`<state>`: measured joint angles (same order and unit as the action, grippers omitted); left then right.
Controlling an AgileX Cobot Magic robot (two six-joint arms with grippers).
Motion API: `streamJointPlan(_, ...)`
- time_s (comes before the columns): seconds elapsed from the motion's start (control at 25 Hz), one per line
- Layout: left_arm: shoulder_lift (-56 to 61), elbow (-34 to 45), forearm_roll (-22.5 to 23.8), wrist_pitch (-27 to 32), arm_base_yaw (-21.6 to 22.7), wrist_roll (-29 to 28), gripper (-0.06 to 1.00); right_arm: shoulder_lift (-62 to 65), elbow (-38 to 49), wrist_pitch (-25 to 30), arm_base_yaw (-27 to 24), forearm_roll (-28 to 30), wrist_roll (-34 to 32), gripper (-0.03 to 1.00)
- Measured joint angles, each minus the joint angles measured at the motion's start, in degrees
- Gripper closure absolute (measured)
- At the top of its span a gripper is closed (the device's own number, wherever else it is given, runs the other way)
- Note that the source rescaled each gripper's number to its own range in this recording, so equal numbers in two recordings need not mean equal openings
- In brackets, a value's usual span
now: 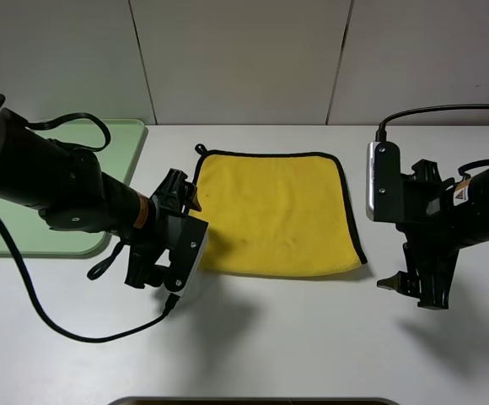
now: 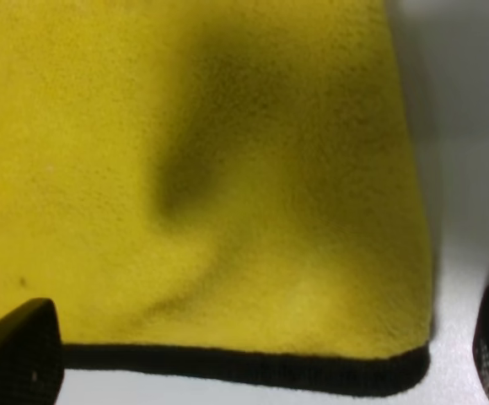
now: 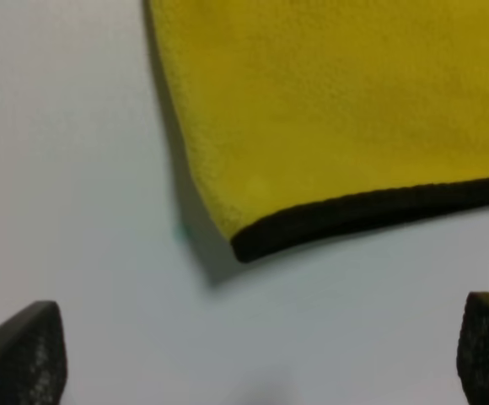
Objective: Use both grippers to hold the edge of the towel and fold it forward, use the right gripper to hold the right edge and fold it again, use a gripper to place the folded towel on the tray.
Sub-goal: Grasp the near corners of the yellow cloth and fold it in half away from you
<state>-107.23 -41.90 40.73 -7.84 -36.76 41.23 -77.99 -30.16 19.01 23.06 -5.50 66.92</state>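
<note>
The front edge point(image 1: 348, 271) point(image 3: 212, 201) of the yellow towel, just beside the corner where the black side trim ends, will be gripped by my right gripper.
The yellow towel point(image 1: 274, 211) lies flat on the white table, its black-trimmed edge point(image 1: 352, 211) showing along the right side. My left gripper point(image 1: 170, 229) stands open at the towel's left edge near the front left corner. In the left wrist view its fingertips point(image 2: 17, 354) straddle the black trim point(image 2: 244, 364), with nothing held. My right gripper point(image 1: 405, 226) is open just right of the towel, clear of it. The right wrist view shows the towel's front right corner point(image 3: 244, 245) ahead of the open gripper point(image 3: 261, 354). The pale-green tray point(image 1: 122, 143) sits at the far left, partly hidden by the left arm.
A black cable point(image 1: 25, 287) loops from the left arm over the table in front of the tray. Another cable point(image 1: 447, 108) arcs above the right arm. A white panelled wall closes the back. A dark edge point(image 1: 253, 402) shows at the very front.
</note>
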Motion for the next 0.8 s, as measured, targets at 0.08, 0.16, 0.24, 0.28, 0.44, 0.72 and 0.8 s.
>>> streamJointPlan(0.08, -0.05, -0.01, 0.00, -0.12, 0.00, 0.05, -0.03, 0.00, 0.00, -1.36, 0.00, -0.24, 0.29, -0.03)
streamJointPlan(0.16, -0.12, -0.06, 0.00, -0.18, 0.00, 0.05, -0.03, 0.00, 0.00, -2.72, 0.41, -0.29, 0.35, -0.03)
streamJointPlan(0.24, -0.12, -0.06, 0.00, -0.31, 0.00, 0.05, -0.03, -0.08, 0.00, -3.54, 1.68, -0.40, 0.54, -0.03)
streamJointPlan(0.28, -0.12, -0.06, 0.00, -0.31, 0.00, 0.05, -0.03, -0.49, 0.00, -4.14, 2.70, -0.40, 0.59, -0.03)
streamJointPlan(0.44, -0.12, -0.06, 0.00, -0.41, 0.00, 0.05, -0.03, -4.23, -0.04, -6.74, 6.85, -0.43, 0.94, -0.03)
streamJointPlan(0.72, -0.12, -0.07, 0.00, -0.41, 0.00, 0.05, -0.03, -11.57, -0.06, -11.43, 7.62, -0.31, 0.94, -0.03)
streamJointPlan(0.8, -0.12, -0.07, 0.00, -0.41, 0.00, 0.05, -0.03, -12.77, -0.10, -13.65, 7.62, -0.31, 0.94, -0.03)
